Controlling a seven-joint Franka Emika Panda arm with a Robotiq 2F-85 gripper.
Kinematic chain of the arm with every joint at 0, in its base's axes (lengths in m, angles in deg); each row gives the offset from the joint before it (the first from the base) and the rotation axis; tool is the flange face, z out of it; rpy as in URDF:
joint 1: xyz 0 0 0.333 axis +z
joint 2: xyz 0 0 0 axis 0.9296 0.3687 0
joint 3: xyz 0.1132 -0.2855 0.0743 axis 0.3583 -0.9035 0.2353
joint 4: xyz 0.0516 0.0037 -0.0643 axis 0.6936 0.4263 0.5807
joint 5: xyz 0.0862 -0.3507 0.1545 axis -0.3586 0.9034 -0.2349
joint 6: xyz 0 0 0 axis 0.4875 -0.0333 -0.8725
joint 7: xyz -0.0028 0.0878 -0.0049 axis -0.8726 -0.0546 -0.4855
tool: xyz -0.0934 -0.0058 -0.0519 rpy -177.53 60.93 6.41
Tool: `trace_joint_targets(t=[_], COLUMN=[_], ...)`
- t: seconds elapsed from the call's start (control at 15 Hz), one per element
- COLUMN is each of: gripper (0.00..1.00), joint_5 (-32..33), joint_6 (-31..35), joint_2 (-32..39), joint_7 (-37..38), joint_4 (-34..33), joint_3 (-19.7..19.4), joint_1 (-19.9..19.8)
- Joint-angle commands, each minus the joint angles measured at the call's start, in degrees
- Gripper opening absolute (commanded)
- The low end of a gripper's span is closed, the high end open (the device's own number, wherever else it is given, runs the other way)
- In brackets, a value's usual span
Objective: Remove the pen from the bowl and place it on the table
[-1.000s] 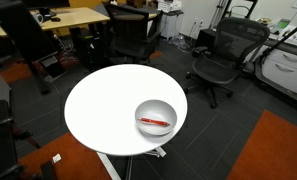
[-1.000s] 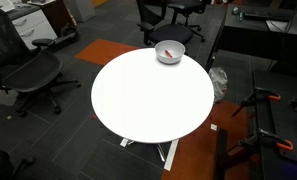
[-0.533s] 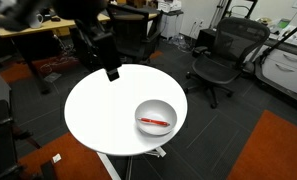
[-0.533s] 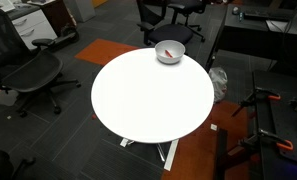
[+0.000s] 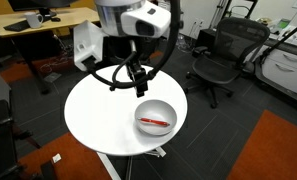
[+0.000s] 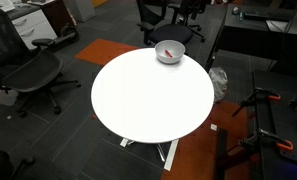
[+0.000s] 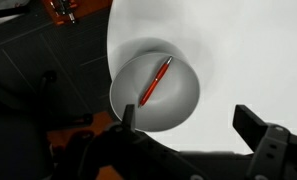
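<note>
My gripper is to go down into the grey bowl next and close on the body of the red pen (image 5: pixel 154 122) (image 7: pixel 154 85), near its middle.
The red pen (image 5: pixel 154 122) lies inside the grey bowl (image 5: pixel 159 107), which stands near the edge of the round white table (image 5: pixel 96 112). My gripper (image 5: pixel 138 84) hangs open and empty above the table, beside and above the bowl, apart from it. In the wrist view the pen (image 7: pixel 155 81) lies slanted in the bowl (image 7: pixel 178 105), beyond my open gripper (image 7: pixel 188 125), over the white table (image 7: pixel 248 50). In an exterior view the bowl (image 6: pixel 177 48) with the pen (image 6: pixel 167 54) sits at the far edge of the table (image 6: pixel 148 100); the arm is not in that view.
Black office chairs (image 5: pixel 224 55) stand around the table, with wooden desks (image 5: pixel 48 20) behind. Another chair (image 6: pixel 33 75) stands beside the table. Orange carpet patches (image 5: pixel 273 150) lie on the dark floor. A black stand (image 6: pixel 263 120) is near the table.
The arm has come into the exterior view from the far left and swung over the table to a spot beside the bowl. The pen and the bowl have not moved.
</note>
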Motion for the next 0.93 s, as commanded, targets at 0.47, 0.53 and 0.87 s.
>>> trace_joint_targets(t=[0.47, 0.53, 0.87], gripper=[1.0, 1.0, 1.0], joint_5=[-6.75, -6.89, -6.48], joint_6=[4.37, 4.1, 3.87], joint_2=[17.84, 19.19, 24.49], joint_7=[4.28, 4.86, 7.21], joint_4=[-12.77, -14.01, -18.44], joint_3=[5.61, 5.92, 6.76], joint_1=[-6.39, -6.73, -7.63])
